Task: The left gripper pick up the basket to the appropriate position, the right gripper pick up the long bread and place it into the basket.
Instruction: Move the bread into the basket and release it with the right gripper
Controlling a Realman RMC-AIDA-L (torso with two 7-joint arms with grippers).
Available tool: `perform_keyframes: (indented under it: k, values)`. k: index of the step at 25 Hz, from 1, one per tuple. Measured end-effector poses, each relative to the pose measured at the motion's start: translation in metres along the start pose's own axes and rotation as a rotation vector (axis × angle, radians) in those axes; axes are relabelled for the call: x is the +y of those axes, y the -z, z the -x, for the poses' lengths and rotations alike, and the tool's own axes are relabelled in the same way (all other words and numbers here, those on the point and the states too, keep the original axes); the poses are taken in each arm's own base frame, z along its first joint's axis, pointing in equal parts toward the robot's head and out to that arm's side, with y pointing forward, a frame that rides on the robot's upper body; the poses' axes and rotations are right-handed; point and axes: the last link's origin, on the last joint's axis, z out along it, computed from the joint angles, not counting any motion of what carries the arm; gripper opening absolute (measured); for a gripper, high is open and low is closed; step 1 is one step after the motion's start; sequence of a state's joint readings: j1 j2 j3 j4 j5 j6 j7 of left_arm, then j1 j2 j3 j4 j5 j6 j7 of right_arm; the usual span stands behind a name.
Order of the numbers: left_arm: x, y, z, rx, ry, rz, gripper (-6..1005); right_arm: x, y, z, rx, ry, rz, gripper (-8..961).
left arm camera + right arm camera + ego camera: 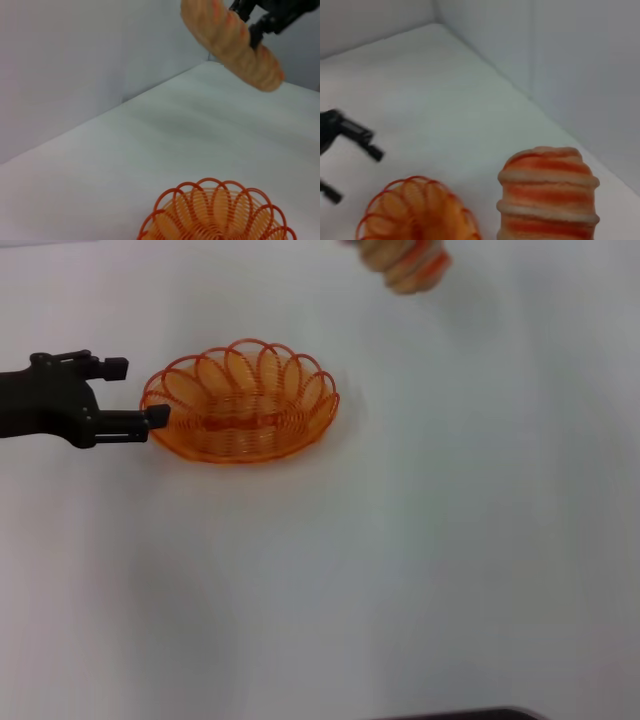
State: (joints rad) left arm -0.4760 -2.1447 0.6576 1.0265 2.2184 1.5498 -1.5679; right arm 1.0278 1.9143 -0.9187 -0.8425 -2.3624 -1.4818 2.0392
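My right gripper will release the long bread lengthwise across the middle of the orange wire basket's bottom (239, 420) (420, 230).
The orange wire basket (240, 405) rests on the white table, left of centre in the head view. My left gripper (135, 393) is at its left end, open, and its nearer finger (155, 417) reaches the rim. The long bread (405, 262), tan with orange stripes, hangs in the air beyond and to the right of the basket, cut off by the picture's top edge. In the left wrist view the right gripper (252, 22) is shut on the long bread (230, 42), high above the table. The right wrist view shows the long bread (547, 195), the basket (415, 212) and the left gripper (351, 170).
The white table (400, 560) stretches wide in front of and to the right of the basket. A pale wall (75, 60) stands along the table's far side. A dark edge (470, 714) shows at the bottom of the head view.
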Motion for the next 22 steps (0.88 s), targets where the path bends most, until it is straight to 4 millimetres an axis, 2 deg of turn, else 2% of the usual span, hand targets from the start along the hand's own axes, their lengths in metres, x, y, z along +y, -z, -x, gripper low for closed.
perform_keyframes:
  k: [8,11,18,22]
  values:
    - [0.0,0.005,0.001,0.01,0.016,-0.008,861,0.043,-0.03,0.032,0.077,0.337,0.15,345]
    - [0.002,0.006,0.002,0.016,0.024,0.0,861,0.061,-0.05,0.037,0.13,0.44,0.18,347]
    - [0.002,0.011,0.006,0.028,0.04,-0.006,861,0.091,-0.094,0.034,0.235,0.6,0.212,363]
    - [0.002,0.012,0.008,0.026,0.043,-0.009,861,0.096,-0.109,0.03,0.265,0.626,0.225,375]
